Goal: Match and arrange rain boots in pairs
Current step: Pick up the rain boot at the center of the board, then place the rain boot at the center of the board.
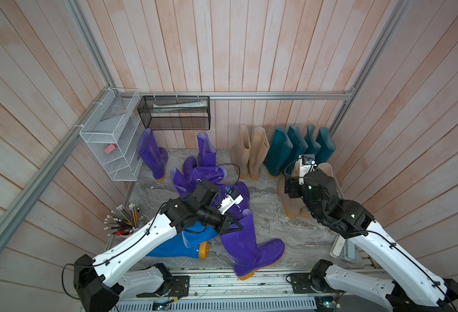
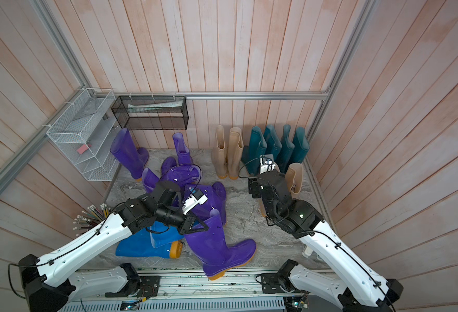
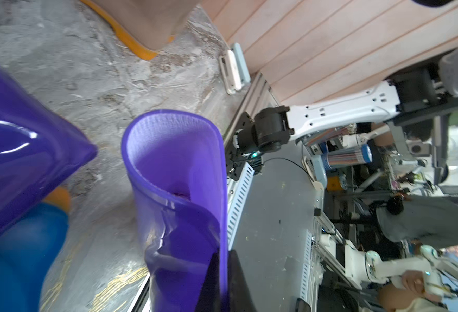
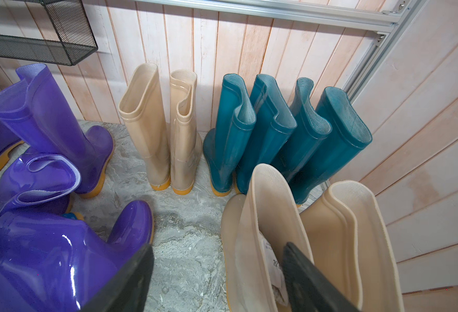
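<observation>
Next, my left gripper sets the purple rain boot down on the grey floor (image 1: pixel 271 214) (image 3: pixel 105 79) beside the beige boots at my right gripper.
My left gripper (image 1: pixel 233 227) (image 3: pixel 223 286) is shut on the shaft wall of a purple rain boot (image 1: pixel 252 243) (image 3: pixel 173 167). That boot tilts near the front edge, with its orange sole (image 1: pixel 245 276) toward me. More purple boots (image 1: pixel 203 175) lie piled mid-floor, and one (image 1: pixel 152 154) stands at the back left. Blue boots (image 1: pixel 173 248) lie under my left arm. A beige pair (image 1: pixel 249 154) and several teal boots (image 1: pixel 298 148) stand along the back wall. My right gripper (image 4: pixel 219 281) is open. It hovers above a beige boot (image 4: pixel 263 216), beside another beige boot (image 4: pixel 352 229).
A white wire shelf (image 1: pixel 109 135) hangs on the left wall. A black mesh basket (image 1: pixel 173 113) hangs on the back wall. A cup of pencils (image 1: pixel 125 221) stands at the front left, and a white object (image 1: pixel 337 245) lies by the right wall. A metal rail (image 1: pixel 222 283) lines the front.
</observation>
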Robot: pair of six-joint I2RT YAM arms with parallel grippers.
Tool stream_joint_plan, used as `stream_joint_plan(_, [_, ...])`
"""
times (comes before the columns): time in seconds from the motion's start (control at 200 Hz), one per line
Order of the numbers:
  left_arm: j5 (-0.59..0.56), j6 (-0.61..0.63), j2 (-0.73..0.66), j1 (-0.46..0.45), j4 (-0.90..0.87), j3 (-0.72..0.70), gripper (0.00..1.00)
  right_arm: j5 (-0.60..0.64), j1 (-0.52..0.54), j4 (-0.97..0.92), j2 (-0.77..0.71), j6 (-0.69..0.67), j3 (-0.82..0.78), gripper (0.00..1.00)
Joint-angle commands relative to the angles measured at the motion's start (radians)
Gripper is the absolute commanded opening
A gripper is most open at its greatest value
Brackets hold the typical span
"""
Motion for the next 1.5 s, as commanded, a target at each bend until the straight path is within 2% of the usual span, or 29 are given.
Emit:
stream_joint_plan(0.0, [0.095, -0.097, 0.019, -0.022, 0.193, 0.055, 0.00, -0.006, -0.010, 0.011, -0.012, -0.015, -0.003, 0.77])
stream_joint_plan(0.14, [0.112, -0.246, 0.027, -0.024, 0.425, 0.067, 0.00, -0.004, -0.027, 0.010, -0.019, -0.017, -0.009, 0.77])
stream_joint_plan(0.3, [0.040, -0.392, 0.058, -0.025, 0.595, 0.070, 0.00, -0.012, -0.043, 0.010, -0.026, -0.019, -0.010, 0.77])
stream_joint_plan(0.48, [-0.165, -0.501, 0.078, -0.045, 0.639, 0.072, 0.00, -0.019, -0.056, 0.013, -0.033, -0.025, -0.013, 0.77])
stream_joint_plan(0.64, [-0.464, -0.521, 0.113, -0.133, 0.558, 0.145, 0.00, -0.028, -0.062, 0.017, -0.030, -0.028, -0.009, 0.77])
stream_joint_plan(0.72, [-0.540, -0.558, 0.134, -0.143, 0.553, 0.152, 0.00, -0.029, -0.062, 0.015, -0.031, -0.029, -0.008, 0.77])
stream_joint_plan(0.735, [-0.554, -0.565, 0.138, -0.173, 0.559, 0.150, 0.00, -0.030, -0.063, 0.016, -0.033, -0.029, -0.008, 0.77])
stream_joint_plan(0.775, [-0.592, -0.591, 0.146, -0.182, 0.576, 0.140, 0.00, -0.030, -0.064, 0.018, -0.034, -0.031, -0.011, 0.77])
stream_joint_plan(0.915, [-0.660, -0.696, 0.192, -0.186, 0.742, 0.077, 0.00, -0.038, -0.066, 0.024, -0.036, -0.028, -0.018, 0.77])
stream_joint_plan(0.97, [-0.668, -0.704, 0.224, -0.187, 0.777, 0.090, 0.00, -0.043, -0.067, 0.024, -0.036, -0.028, -0.019, 0.77])
stream_joint_plan(1.16, [-0.830, -0.690, 0.304, -0.197, 0.789, 0.139, 0.00, -0.054, -0.068, 0.017, -0.037, -0.025, -0.018, 0.77])
stream_joint_plan(1.495, [-0.935, -0.679, 0.422, -0.205, 0.803, 0.201, 0.00, -0.073, -0.073, -0.004, -0.053, -0.014, -0.010, 0.77])
